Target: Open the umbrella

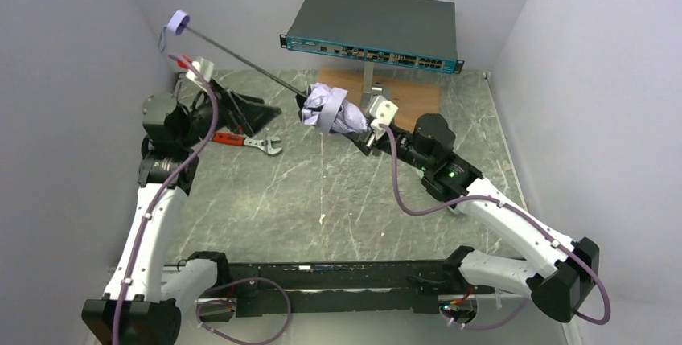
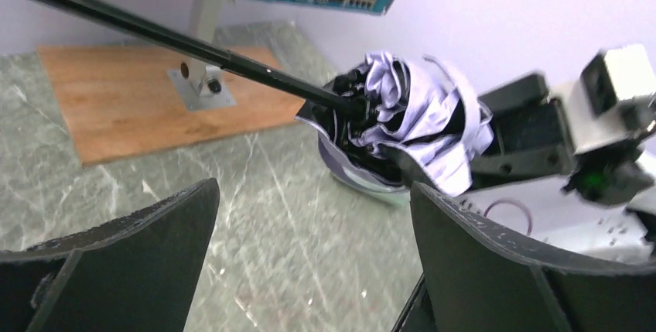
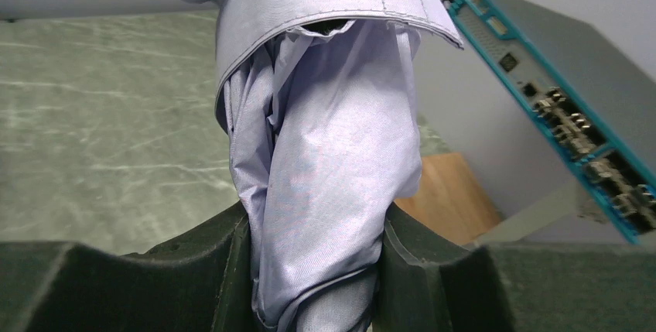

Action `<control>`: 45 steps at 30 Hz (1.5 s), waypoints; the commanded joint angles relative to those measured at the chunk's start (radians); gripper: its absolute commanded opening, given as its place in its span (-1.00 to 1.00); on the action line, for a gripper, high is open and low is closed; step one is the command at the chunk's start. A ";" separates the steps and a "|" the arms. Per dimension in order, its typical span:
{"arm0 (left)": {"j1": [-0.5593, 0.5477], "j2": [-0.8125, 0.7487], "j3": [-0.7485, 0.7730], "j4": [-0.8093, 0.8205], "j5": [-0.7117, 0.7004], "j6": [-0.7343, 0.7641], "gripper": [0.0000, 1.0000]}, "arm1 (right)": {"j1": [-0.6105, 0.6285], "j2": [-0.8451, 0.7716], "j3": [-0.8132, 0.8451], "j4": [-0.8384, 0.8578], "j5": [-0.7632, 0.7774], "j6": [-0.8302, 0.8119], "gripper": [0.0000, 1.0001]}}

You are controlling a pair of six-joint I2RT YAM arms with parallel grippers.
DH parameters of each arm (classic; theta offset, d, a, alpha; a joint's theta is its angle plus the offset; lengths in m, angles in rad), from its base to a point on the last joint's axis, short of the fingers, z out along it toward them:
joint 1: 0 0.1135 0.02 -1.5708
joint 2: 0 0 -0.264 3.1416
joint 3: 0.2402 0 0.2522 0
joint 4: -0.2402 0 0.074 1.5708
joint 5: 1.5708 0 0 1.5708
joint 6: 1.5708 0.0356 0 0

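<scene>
My left gripper is to close on the black shaft (image 1: 284, 83) (image 2: 282, 80) of the umbrella, just above the folded lavender canopy.
The umbrella's folded pale lavender canopy (image 1: 330, 112) hangs above the table's back middle, a fabric strap wrapped round it. Its thin black shaft (image 1: 241, 61) is drawn out up and to the left, ending in the small lavender handle (image 1: 177, 22) near the left wall. My right gripper (image 1: 360, 129) is shut on the canopy's far end; in the right wrist view the fabric (image 3: 325, 162) fills the gap between its pads. My left gripper (image 1: 259, 112) stands open below the shaft, touching nothing. In the left wrist view its fingers (image 2: 155, 247) frame bare table, with the canopy (image 2: 418, 111) ahead.
A grey network switch (image 1: 370, 27) on a metal stand sits over a wooden board (image 1: 414, 96) at the back. A red-handled wrench (image 1: 245, 141) lies on the marble table (image 1: 322, 200) left of centre. A pale green edge (image 2: 398, 195) shows under the canopy. White walls stand close on both sides.
</scene>
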 commanded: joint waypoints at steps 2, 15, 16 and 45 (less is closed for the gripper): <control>0.063 0.023 0.060 0.245 -0.024 -0.310 0.99 | 0.057 -0.006 -0.004 0.270 0.197 -0.096 -1.00; 0.094 0.092 0.082 0.306 -0.184 -0.537 0.80 | 0.199 0.070 0.012 0.381 0.294 -0.194 -1.00; 0.094 0.092 0.077 0.302 -0.190 -0.546 0.73 | 0.205 0.074 0.013 0.387 0.296 -0.196 -1.00; 0.177 0.097 0.233 0.222 -0.055 0.033 -1.00 | 0.131 0.061 0.060 -0.306 0.109 -0.052 1.00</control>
